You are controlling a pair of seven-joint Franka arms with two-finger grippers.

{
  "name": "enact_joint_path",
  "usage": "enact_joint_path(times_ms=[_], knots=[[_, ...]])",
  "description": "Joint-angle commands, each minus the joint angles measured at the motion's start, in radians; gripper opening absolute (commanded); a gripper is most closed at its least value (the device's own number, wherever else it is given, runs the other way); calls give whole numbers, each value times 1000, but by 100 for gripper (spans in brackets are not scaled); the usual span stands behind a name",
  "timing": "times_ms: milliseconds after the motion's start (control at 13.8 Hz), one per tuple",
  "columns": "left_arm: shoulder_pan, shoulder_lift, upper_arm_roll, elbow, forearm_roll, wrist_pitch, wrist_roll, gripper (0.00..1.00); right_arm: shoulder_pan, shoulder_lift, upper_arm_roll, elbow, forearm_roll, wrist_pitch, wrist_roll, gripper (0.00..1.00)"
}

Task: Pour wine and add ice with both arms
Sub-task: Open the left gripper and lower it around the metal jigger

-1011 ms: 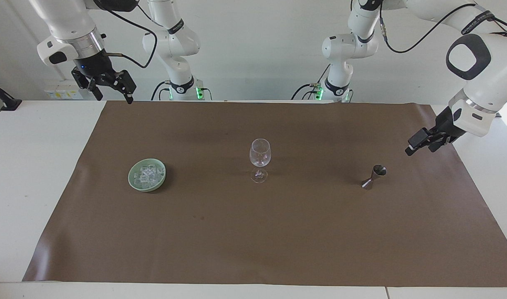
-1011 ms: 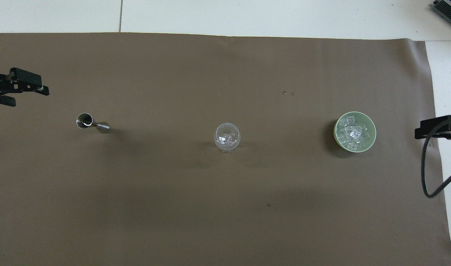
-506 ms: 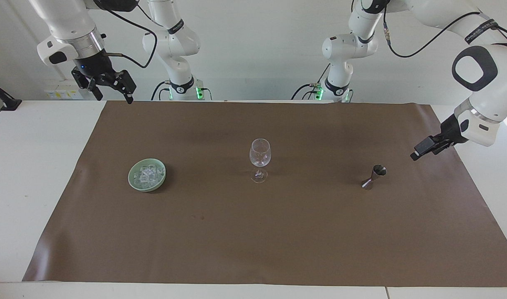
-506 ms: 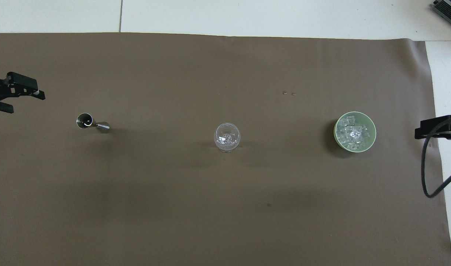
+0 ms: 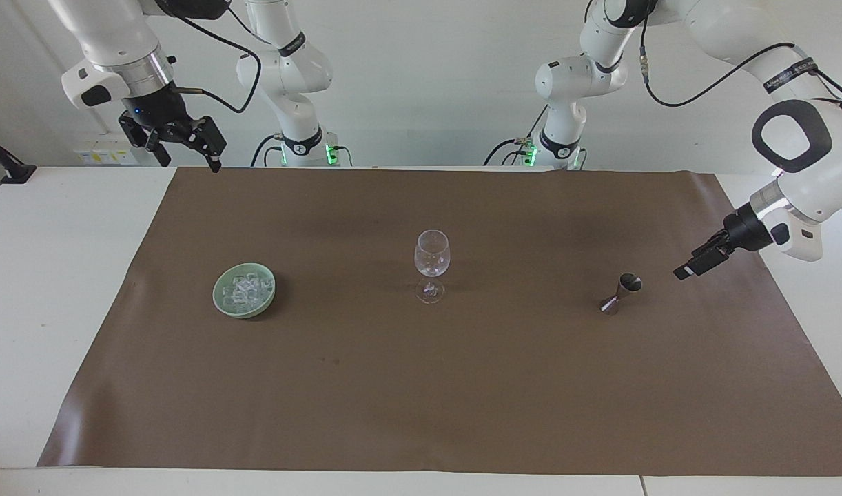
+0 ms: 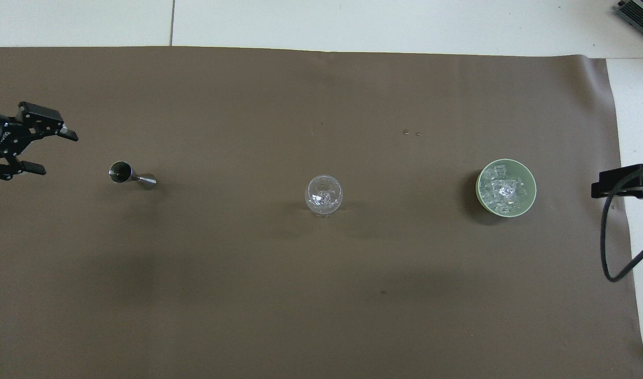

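Next, I need to bring my open left gripper around the narrow middle of the steel jigger (image 6: 137, 177), just below the jigger's dark upper cup; it's too early to close.
A clear wine glass (image 5: 432, 265) (image 6: 323, 195) stands upright mid-mat. Toward the right arm's end sits a pale green bowl (image 5: 218, 297) (image 6: 532, 185) holding several ice cubes (image 5: 244, 289) (image 6: 503, 190). Toward the left arm's end stands a small steel jigger (image 5: 621, 293) (image 6: 131, 175); no wine shows, its cup is dark inside. My left gripper (image 5: 688, 268) (image 6: 56, 153) hangs open well above the mat, beside the jigger and apart from it, on the table-end side. My right gripper (image 5: 190, 162) (image 6: 613, 185) waits open, high over the mat's edge, holding nothing.
A brown mat (image 5: 421, 386) (image 6: 300, 295) covers most of the white table (image 5: 49, 275). Two tiny specks (image 6: 411, 133) lie on the mat, farther from the robots than the bowl. A black cable (image 6: 608, 247) loops under the right wrist.
My left gripper has come down and swung toward the jigger, its wrist turning so the fingers point at it. The right arm, glass, bowl and jigger have not moved.
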Motion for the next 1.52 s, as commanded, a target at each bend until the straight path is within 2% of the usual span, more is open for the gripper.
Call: enact_joint_path(times_ms=[0,217,795,1445], knots=[[44,-11,-8,-74,-96,27,-91,100,-11,-16,4,-16,22,1,-31,100],[52,-13,-8,-141,-166,56,-177,100,-11,-16,4,-16,24,3,-31,100],[91,-19,-8,-327,-380,167,-257,100,-11,-16,4,-16,24,3,-31,100],[118,3,-8,-425,-551,254,-317,100,-11,-16,4,-16,24,1,-31,100]])
